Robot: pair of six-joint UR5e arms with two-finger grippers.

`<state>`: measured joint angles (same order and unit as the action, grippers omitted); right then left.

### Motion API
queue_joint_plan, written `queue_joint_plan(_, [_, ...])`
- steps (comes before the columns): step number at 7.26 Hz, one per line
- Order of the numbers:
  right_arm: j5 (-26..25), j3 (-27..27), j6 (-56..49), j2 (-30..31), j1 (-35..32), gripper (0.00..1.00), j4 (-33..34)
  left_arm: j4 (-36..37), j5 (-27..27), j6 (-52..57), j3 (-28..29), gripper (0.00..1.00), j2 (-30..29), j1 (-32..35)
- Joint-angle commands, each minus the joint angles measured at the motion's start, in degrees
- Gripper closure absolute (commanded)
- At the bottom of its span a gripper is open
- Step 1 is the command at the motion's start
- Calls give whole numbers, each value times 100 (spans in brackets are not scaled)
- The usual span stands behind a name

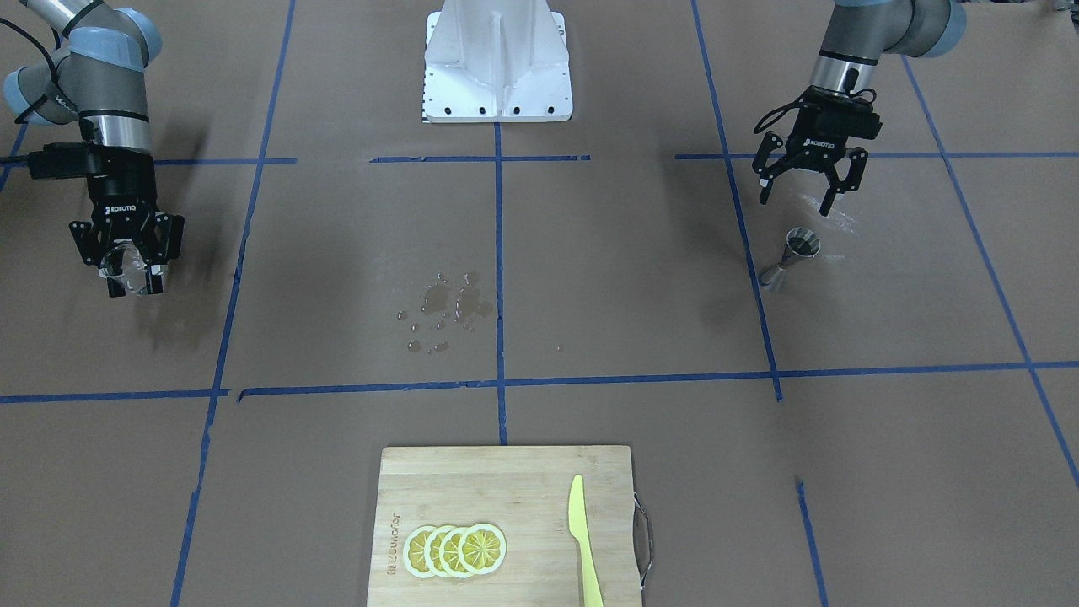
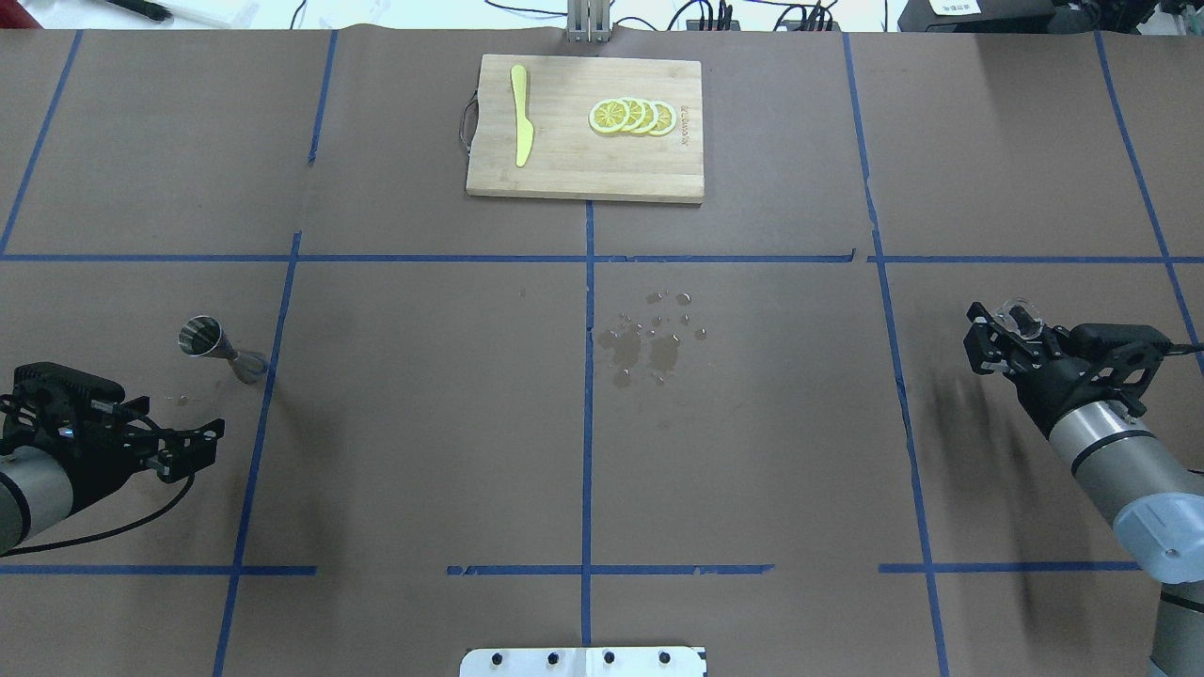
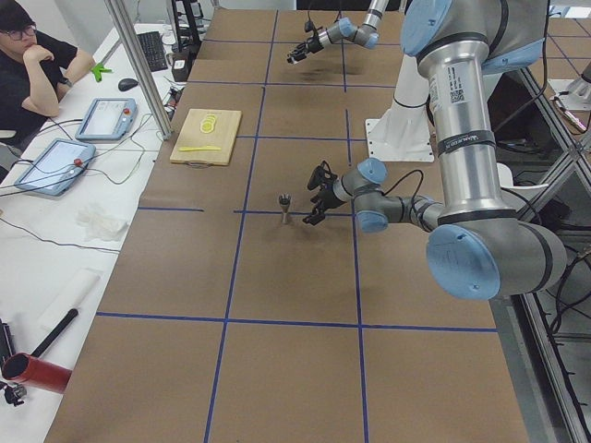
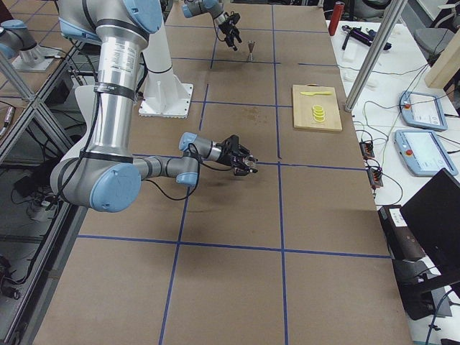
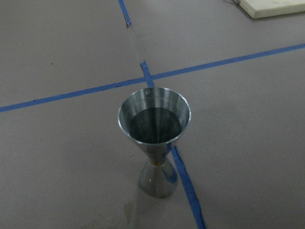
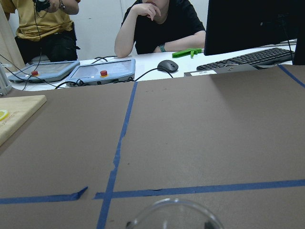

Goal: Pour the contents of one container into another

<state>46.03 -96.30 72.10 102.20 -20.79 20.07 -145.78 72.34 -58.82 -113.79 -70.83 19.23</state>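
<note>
The robot's right gripper will set the small clear glass down on the brown table (image 1: 183, 285) beside the nearby long blue tape line.
The steel jigger (image 1: 792, 257) (image 2: 213, 342) stands upright on the brown table, and the left wrist view shows a dark inside in its top cone (image 5: 154, 125). My left gripper (image 1: 795, 202) (image 2: 199, 444) hangs open just behind it on the robot's side, touching nothing. At the other end of the table my right gripper (image 1: 135, 287) (image 2: 997, 329) is shut on the small clear glass (image 1: 125, 268) (image 2: 1021, 318), held above the table. Only the glass rim (image 6: 174, 214) shows at the bottom of the right wrist view.
A patch of spilled drops (image 1: 442, 308) (image 2: 649, 338) wets the table's middle. At the far edge lies a wooden cutting board (image 1: 472, 480) (image 2: 583, 174) with lemon slices (image 1: 455, 550) and a yellow knife (image 1: 582, 539). The white robot base (image 1: 497, 63) stands between the arms.
</note>
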Motion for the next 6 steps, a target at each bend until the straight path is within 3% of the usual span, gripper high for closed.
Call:
queue_joint_plan(1, [-32,269,5,-7,145,100,-328,-3,593,64,-170,0,113,229])
queue_joint_plan(6, [-375,804,-398,-383,611,100,-302,-12,939,371,-548,0,456,529])
